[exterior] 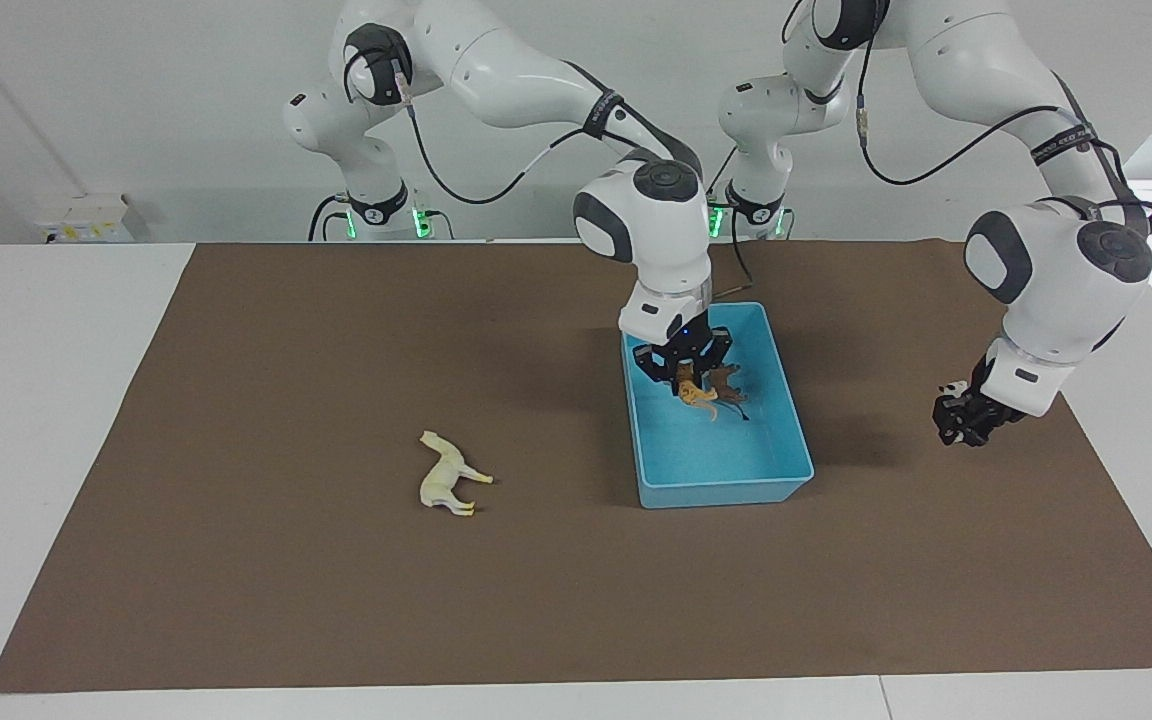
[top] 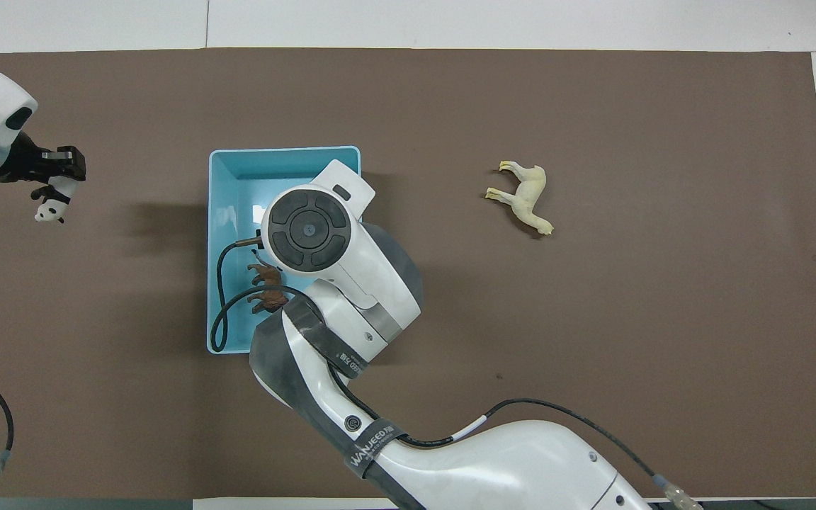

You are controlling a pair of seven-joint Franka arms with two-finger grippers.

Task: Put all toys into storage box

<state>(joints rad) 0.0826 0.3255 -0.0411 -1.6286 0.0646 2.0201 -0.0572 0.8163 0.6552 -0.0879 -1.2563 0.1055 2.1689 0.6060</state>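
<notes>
The robot's left gripper should release the black-and-white panda on the bottom of the blue storage box, just beyond the brown lion (top: 282, 246).
My right gripper (exterior: 688, 377) is open, letting go of the orange striped tiger (exterior: 699, 394), and hangs low inside the light blue storage box (exterior: 726, 490). The brown lion (exterior: 733, 380) lies on the box floor just beside the tiger. In the overhead view the right wrist covers the tiger, and only the lion (top: 266, 287) shows in the box (top: 287, 156). The cream-white horse (exterior: 447, 474) lies on its side on the mat toward the right arm's end. My left gripper (exterior: 962, 420) is shut on the black-and-white panda (top: 51, 208), raised over the mat at the left arm's end.
A brown mat (exterior: 576, 600) covers the white table (exterior: 46, 400). In the overhead view the right arm's cable (top: 220, 312) loops over the left side of the box. Bare mat lies between the horse and the box.
</notes>
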